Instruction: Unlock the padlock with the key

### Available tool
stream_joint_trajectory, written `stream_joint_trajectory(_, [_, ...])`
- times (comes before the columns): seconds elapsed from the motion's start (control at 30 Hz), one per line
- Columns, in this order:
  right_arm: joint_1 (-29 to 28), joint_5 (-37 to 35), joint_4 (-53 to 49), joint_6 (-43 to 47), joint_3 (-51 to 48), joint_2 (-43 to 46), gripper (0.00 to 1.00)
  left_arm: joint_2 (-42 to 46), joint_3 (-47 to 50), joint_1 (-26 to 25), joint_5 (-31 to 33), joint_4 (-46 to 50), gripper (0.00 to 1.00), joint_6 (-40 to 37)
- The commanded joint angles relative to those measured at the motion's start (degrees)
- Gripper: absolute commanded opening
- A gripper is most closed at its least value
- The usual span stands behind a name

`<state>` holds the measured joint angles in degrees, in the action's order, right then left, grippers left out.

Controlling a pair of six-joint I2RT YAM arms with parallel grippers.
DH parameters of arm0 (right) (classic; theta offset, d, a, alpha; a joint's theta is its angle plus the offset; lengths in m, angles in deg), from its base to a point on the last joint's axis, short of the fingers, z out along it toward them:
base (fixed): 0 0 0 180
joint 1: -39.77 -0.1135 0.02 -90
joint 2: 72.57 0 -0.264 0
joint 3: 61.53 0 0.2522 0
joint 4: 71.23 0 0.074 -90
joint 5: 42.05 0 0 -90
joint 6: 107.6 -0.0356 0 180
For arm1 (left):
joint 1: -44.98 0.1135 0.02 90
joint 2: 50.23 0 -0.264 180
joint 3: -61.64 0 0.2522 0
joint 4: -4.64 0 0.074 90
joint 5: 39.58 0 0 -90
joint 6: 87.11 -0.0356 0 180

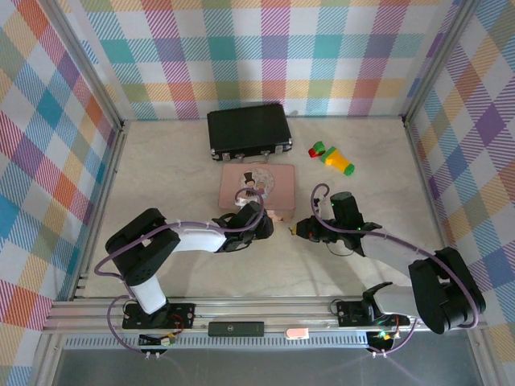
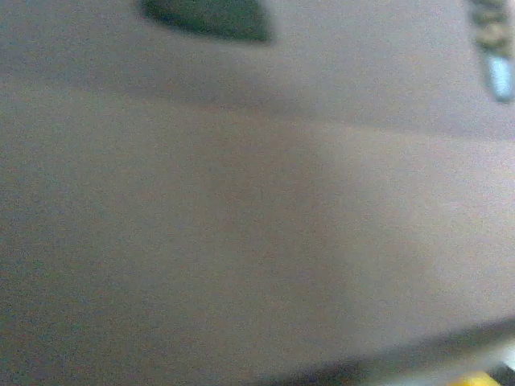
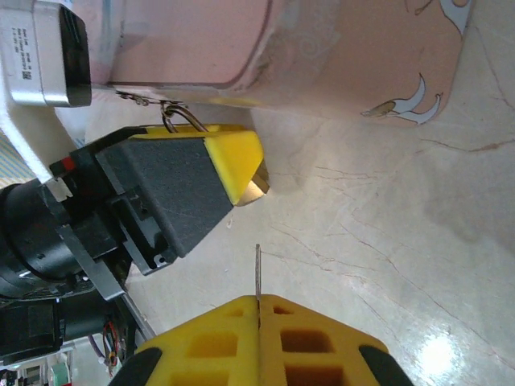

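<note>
My left gripper is holding the padlock slanted away from the key's blade, so it should open, grip the padlock again and turn it toward the key [image 3: 258, 268].
In the right wrist view, the tiny brass padlock [image 3: 258, 190] peeks out between the yellow-tipped fingers of my left gripper [image 3: 254, 172], which is shut on it. Its silvery shackle [image 3: 180, 118] hooks toward the pink tin [image 3: 322, 56]. My right gripper [image 3: 259, 299] is shut on the thin grey key [image 3: 257, 269]. The key's blade points up at the padlock with a gap between them. From above, the left gripper [image 1: 269, 219] and right gripper [image 1: 297, 231] face each other at the tin's front edge. The left wrist view is a close blur.
The pink picture tin [image 1: 257, 183] lies mid-table with a black case [image 1: 248, 129] behind it. Green, red and yellow toy blocks [image 1: 332, 157] lie at the back right. Checked walls enclose the marble table [image 1: 378, 185] on three sides.
</note>
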<state>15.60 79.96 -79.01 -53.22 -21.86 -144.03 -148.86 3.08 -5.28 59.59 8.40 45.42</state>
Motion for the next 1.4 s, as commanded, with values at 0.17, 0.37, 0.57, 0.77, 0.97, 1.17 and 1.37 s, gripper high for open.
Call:
stream_joint_trajectory(0.17, [0.17,-0.52,-1.35,-0.24,0.28,2.92,0.00,-1.52,-0.72,-4.54,5.99,13.62,0.48,1.66])
stream_joint_trajectory(0.37, [0.17,-1.61,-2.96,-0.15,0.13,4.79,0.00,-1.77,0.16,-4.69,7.04,16.57,0.40,5.18])
stream_joint_trajectory(0.57, [0.17,-2.03,-2.59,-0.65,0.00,5.12,0.00,-3.03,-0.66,-4.67,6.62,16.53,0.37,4.85])
stream_joint_trajectory(0.77, [0.15,-2.02,-2.63,-0.61,0.09,5.27,0.00,-4.58,-2.18,-4.74,4.59,16.14,0.40,2.75])
stream_joint_trajectory(0.97, [0.12,-2.29,-4.10,0.31,0.77,5.52,0.00,-1.40,1.23,-4.76,2.62,10.54,0.40,1.15])
stream_joint_trajectory(1.17, [0.17,-2.45,-5.21,0.80,1.86,5.48,0.00,-0.42,2.77,-4.92,0.52,10.11,0.26,0.35])
stream_joint_trajectory(1.37, [0.17,-2.28,-5.25,0.00,1.95,5.73,0.00,-0.99,1.32,-4.93,0.79,13.11,0.18,-0.70])
